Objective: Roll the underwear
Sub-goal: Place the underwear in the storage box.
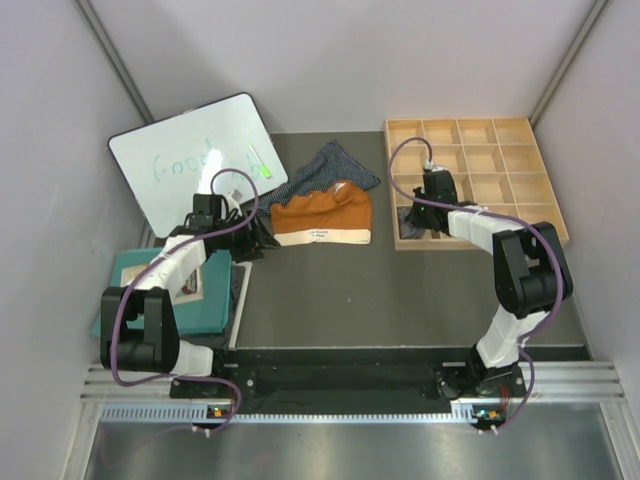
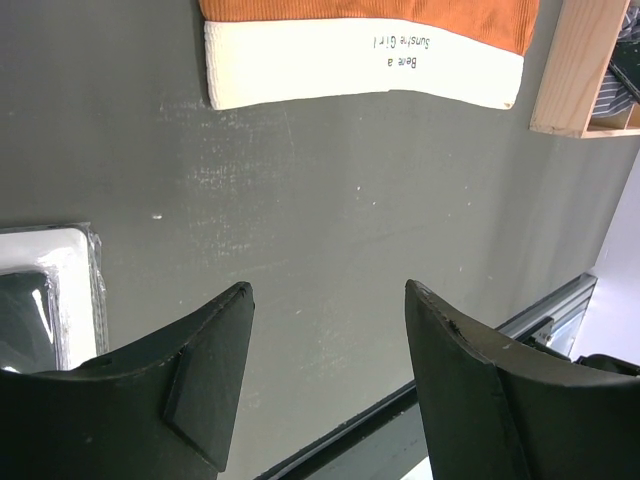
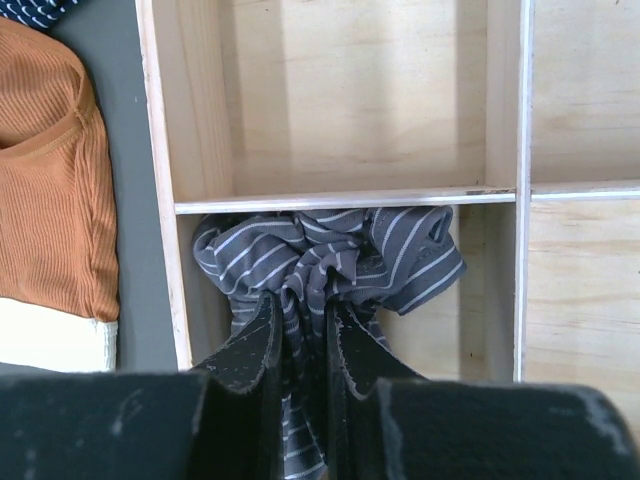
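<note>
Next, I close my left gripper on the cream waistband's end [image 1: 277, 238] [image 2: 211, 42] nearest the teal mat, at the side edge of the rust-orange underwear.
The grey pinstriped underwear [image 3: 330, 255] is bunched in a compartment in the left column of the wooden tray [image 3: 160, 200], and my right gripper [image 3: 302, 300] is shut on its cloth. From above, the right gripper [image 1: 432, 195] hangs over that tray [image 1: 545, 185]. The rust-orange underwear with its cream waistband [image 1: 322, 218] lies flat mid-table, also in the left wrist view [image 2: 360, 60] and the right wrist view [image 3: 45, 180]. The dark navy striped underwear [image 1: 335, 165] lies partly under it, behind. My left gripper [image 2: 330, 290] is open over bare table, a little left of the orange pair [image 1: 252, 240].
A whiteboard [image 1: 190, 160] leans at the back left. A teal mat [image 1: 205, 300] with a clear plastic piece [image 2: 55, 290] lies under the left arm. The tray's corner [image 2: 575, 70] stands just right of the orange pair. A black rail [image 1: 340, 352] edges the table front.
</note>
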Action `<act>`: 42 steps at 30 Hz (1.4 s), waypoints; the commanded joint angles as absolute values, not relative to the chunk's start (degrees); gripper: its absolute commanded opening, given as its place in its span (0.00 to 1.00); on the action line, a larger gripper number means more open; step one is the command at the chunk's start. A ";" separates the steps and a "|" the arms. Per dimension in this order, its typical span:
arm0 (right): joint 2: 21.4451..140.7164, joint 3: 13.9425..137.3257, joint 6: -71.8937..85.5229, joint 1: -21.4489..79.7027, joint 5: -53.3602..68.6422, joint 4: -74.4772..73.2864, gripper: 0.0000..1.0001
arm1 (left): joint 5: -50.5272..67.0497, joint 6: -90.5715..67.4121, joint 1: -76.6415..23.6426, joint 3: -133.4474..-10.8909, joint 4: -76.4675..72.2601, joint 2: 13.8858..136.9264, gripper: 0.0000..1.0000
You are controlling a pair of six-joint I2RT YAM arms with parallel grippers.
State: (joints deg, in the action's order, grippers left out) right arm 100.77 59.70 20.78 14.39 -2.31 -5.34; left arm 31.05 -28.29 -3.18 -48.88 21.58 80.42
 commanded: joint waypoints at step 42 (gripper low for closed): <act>64.25 52.47 18.46 14.41 8.09 -14.59 0.82 | 10.98 -33.57 -8.52 -57.83 7.12 97.90 0.52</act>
State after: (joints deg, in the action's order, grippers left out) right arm 67.07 53.10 18.28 14.39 6.79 -15.11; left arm 12.56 -33.56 -8.32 -54.85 11.70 95.94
